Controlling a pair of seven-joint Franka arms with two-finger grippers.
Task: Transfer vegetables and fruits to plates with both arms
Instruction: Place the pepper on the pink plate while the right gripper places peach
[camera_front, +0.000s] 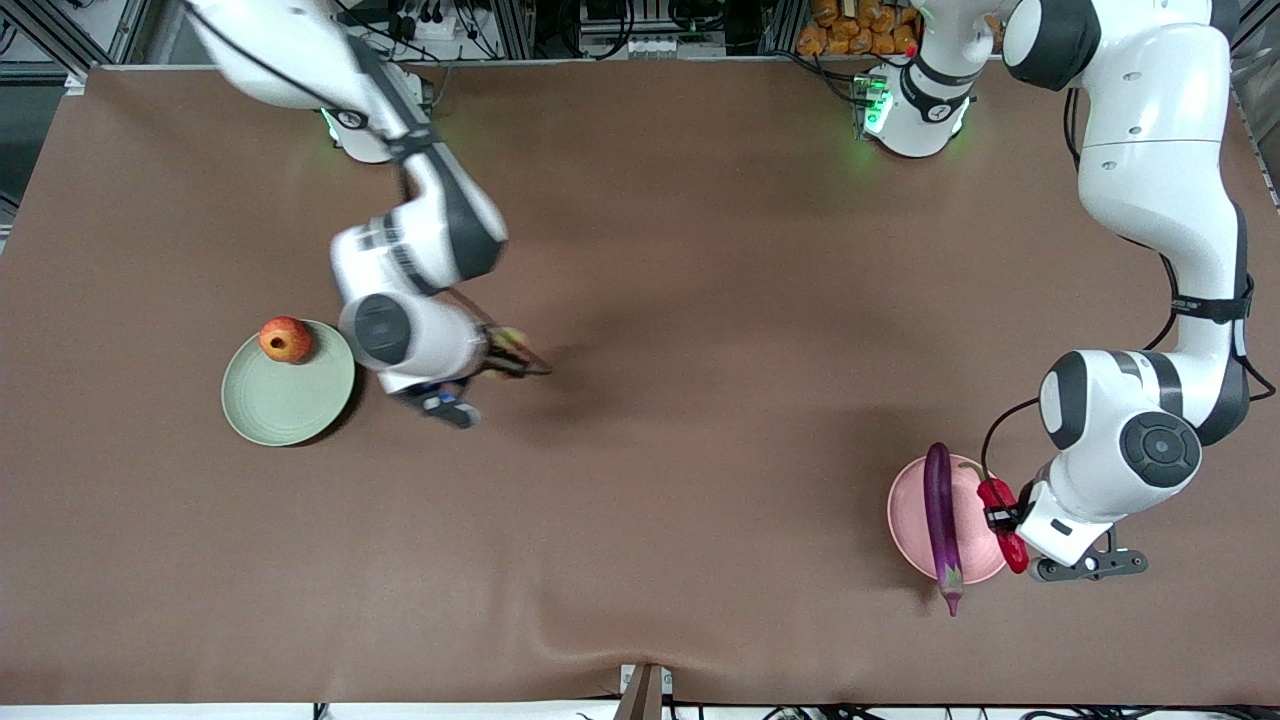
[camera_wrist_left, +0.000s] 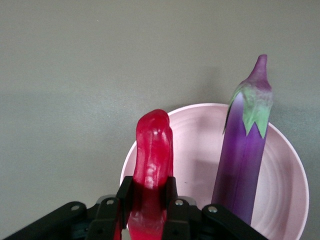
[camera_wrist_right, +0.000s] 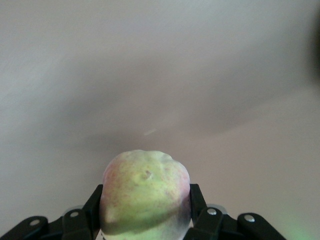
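The peach will sit between the pomegranate and the green plate's front rim (camera_front: 281, 408) once the robot's right gripper releases it.
My left gripper (camera_front: 1002, 517) is shut on the red chili pepper (camera_front: 1015, 550) and holds it over the rim of the pink plate (camera_front: 905, 515), at the left arm's end of the table. In the left wrist view the chili (camera_wrist_left: 152, 150) stands between the fingers (camera_wrist_left: 125, 192) above the plate (camera_wrist_left: 195, 145). The purple eggplant (camera_front: 940, 510) lies across that plate, its stem end past the rim; the left wrist view also shows it (camera_wrist_left: 245, 155). My right gripper (camera_front: 510, 352) is shut on the peach (camera_wrist_right: 145, 192) over bare table beside the green plate (camera_front: 288, 405). The apple (camera_front: 285, 339) sits on the green plate.
The brown table cloth (camera_front: 680, 300) has a ripple near the front edge (camera_front: 560, 640). A pile of orange items (camera_front: 860, 25) lies off the table by the left arm's base.
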